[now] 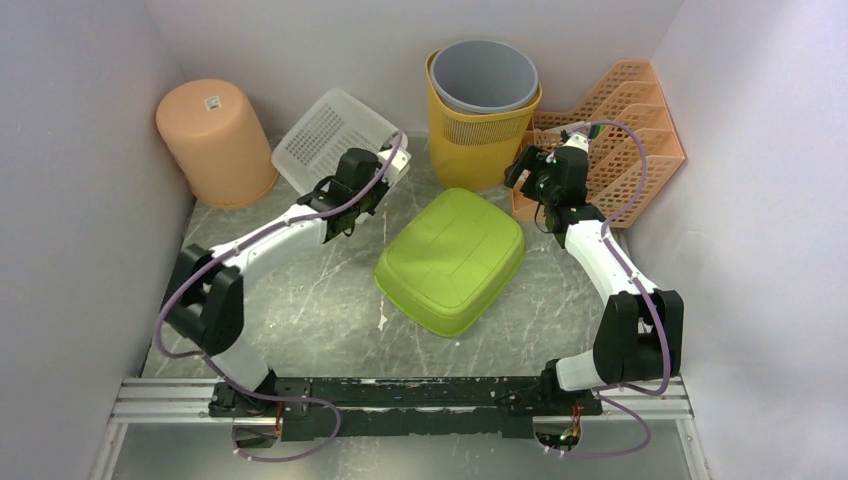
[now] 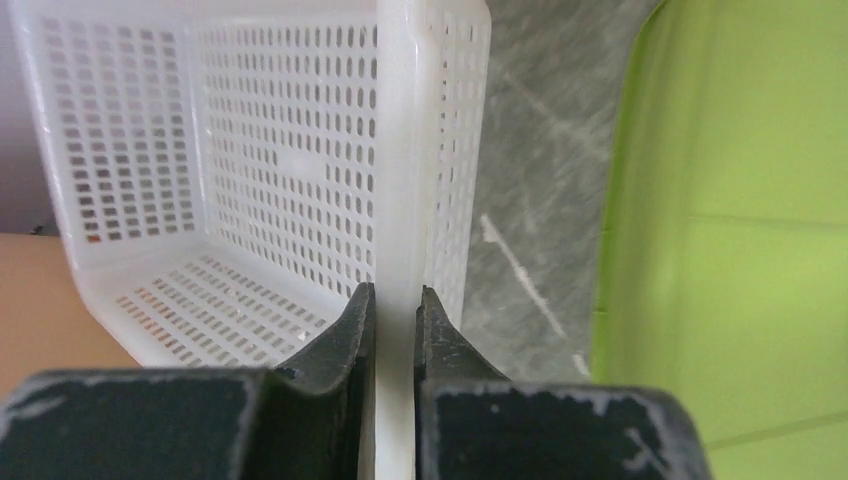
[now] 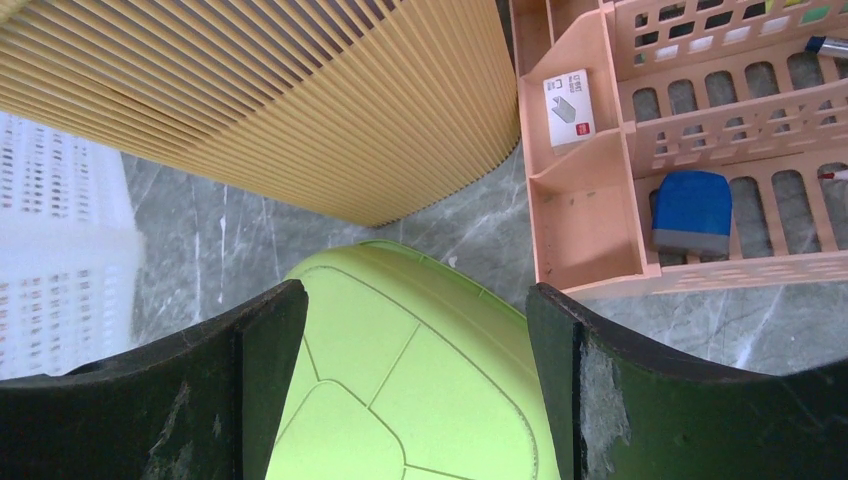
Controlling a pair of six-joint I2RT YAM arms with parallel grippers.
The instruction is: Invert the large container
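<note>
Next, the left gripper releases the white basket on the table [image 1: 325,213] between the orange bin and lime-green basin.
A white perforated basket [image 1: 322,132] stands tilted on its side at the back, its opening facing front-left. My left gripper [image 1: 388,172] is shut on its wall; in the left wrist view the jaws [image 2: 395,300] pinch the white basket's rim [image 2: 400,150] between them. A lime-green basin [image 1: 452,258] lies bottom-up in the middle of the table and also shows in the left wrist view [image 2: 740,250]. My right gripper [image 1: 524,176] is open and empty above the basin's far right edge [image 3: 420,380], its fingers [image 3: 415,295] apart on either side of it.
An orange bin [image 1: 215,140] stands upside down at the back left. A yellow ribbed bin [image 1: 480,135] holds a grey bin [image 1: 485,72] at the back centre. A pink file rack [image 1: 625,130] with small items lies at the back right. White walls enclose the table.
</note>
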